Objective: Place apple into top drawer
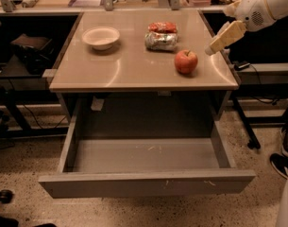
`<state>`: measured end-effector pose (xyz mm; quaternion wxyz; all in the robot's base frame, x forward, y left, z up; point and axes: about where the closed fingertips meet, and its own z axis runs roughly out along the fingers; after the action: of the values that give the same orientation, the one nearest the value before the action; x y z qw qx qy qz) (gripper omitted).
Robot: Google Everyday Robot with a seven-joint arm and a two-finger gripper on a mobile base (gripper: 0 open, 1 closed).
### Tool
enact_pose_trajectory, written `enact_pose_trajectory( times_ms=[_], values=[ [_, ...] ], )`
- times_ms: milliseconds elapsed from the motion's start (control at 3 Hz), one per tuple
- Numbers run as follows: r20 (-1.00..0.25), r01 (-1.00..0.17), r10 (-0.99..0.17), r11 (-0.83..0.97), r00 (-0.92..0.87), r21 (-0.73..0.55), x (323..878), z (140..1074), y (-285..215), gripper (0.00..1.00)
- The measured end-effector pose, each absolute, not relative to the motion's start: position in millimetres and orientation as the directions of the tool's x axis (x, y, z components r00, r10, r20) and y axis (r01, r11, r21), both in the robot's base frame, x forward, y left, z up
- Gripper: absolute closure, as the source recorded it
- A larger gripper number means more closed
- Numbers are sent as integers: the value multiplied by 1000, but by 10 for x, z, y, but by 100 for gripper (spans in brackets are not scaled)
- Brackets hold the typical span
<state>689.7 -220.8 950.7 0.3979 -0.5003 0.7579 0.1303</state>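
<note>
The red apple is next, and my gripper will go to it and close on the apple's side (192,62) facing away from the white bowl.
The red apple (186,61) sits on the table (120,70) near its front right corner. The top drawer (143,183) is pulled fully open below the table and its grey inside is bare. My gripper (214,48) hangs at the table's right edge, just right of the apple and a little above it, pointing down and left. It holds nothing.
A white bowl (101,37) stands at the back left of the table. A red-and-silver foil snack bag (161,36) lies at the back middle, behind the apple. Dark shelving and cables flank the table. A shoe (284,163) shows at the right on the floor.
</note>
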Motion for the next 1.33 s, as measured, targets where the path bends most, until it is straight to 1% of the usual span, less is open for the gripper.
enact_pose_trajectory(
  times_ms=[333,667,1333],
  values=[
    [-826,-787,-514,598,-232,-152,7369,9383,-2417,0],
    [-829,-785,-510,601,-232,-150,7422,9343,-2398,0],
    [-848,-830,-468,554,-247,-64,7227,9015,-2281,0]
  ],
)
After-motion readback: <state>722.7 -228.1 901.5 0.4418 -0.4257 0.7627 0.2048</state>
